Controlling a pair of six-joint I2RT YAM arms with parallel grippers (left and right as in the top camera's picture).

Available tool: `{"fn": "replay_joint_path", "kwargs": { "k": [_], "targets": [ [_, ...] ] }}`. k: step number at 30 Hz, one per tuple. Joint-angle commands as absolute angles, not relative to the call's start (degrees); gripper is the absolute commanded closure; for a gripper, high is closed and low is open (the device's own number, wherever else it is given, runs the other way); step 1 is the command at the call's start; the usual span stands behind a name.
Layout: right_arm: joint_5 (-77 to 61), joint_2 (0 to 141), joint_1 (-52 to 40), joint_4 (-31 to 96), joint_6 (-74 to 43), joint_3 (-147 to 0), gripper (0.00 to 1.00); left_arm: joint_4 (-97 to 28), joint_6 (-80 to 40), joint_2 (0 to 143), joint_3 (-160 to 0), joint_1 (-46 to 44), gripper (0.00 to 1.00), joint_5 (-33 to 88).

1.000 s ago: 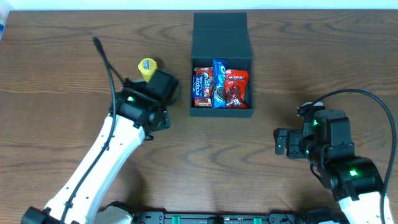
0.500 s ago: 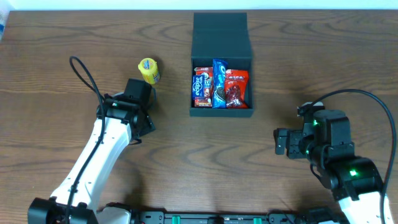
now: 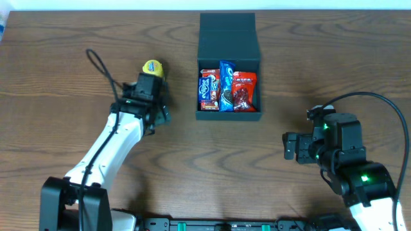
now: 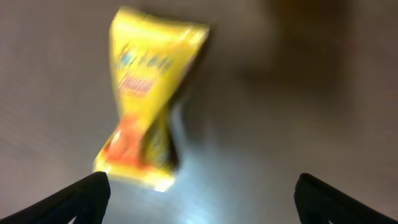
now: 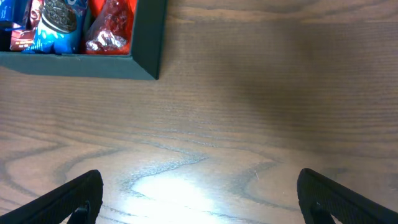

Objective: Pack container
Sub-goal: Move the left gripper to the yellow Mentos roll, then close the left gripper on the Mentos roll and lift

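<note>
The sides of the yellow round tub (image 3: 153,70), farther back on the table than the yellow snack packet, will be gripped by my left gripper.
The dark teal container (image 3: 229,115) stands at the table's middle back, its flap lid (image 3: 227,35) open away from me. Inside lie a purple-red packet (image 3: 208,90), a blue packet (image 3: 226,85) and a red packet (image 3: 244,91). It also shows in the right wrist view (image 5: 146,43). A yellow round Mentos tub stands on the table left of the container. My left gripper (image 3: 156,82) is open to the right of a yellow packet, not over it; its wrist view shows the yellow packet (image 4: 146,99) ahead of the spread fingers (image 4: 199,196), blurred. My right gripper (image 3: 287,146) is open and empty, right of the container.
The wood table's (image 3: 270,173) front half lies between the two arms. A black cable (image 3: 103,64) loops off the left arm. A white wall strip runs along the table's back edge.
My left arm has swung back to the right and forward toward the yellow Mentos tub, after pulling left half a second ago. The right arm has not moved.
</note>
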State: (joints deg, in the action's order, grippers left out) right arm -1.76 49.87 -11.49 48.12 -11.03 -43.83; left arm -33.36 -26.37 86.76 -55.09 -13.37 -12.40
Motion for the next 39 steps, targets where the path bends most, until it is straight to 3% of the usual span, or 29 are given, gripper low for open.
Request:
{"fn": "replay_joint_path", "kwargs": {
  "k": [1, 11, 18, 39],
  "targets": [
    [-2.0, 49.9, -10.9, 48.0, -10.2, -44.0, 0.01, -27.9, -19.6, 86.9, -56.7, -15.6, 0.04, -14.8],
    [-2.0, 49.9, -10.9, 48.0, -10.2, -44.0, 0.01, -17.9, -17.7, 90.3, -56.2, -19.2, 0.04, -27.7],
    [-2.0, 49.9, -10.9, 48.0, -10.2, -44.0, 0.01, -6.9, -15.2, 93.2, -52.6, -19.5, 0.04, -27.8],
    [-2.0, 49.9, -10.9, 48.0, -10.2, -44.0, 0.01, 9.1, -15.2, 106.0, -52.3, -14.7, 0.04, -22.9]
  ]
}}
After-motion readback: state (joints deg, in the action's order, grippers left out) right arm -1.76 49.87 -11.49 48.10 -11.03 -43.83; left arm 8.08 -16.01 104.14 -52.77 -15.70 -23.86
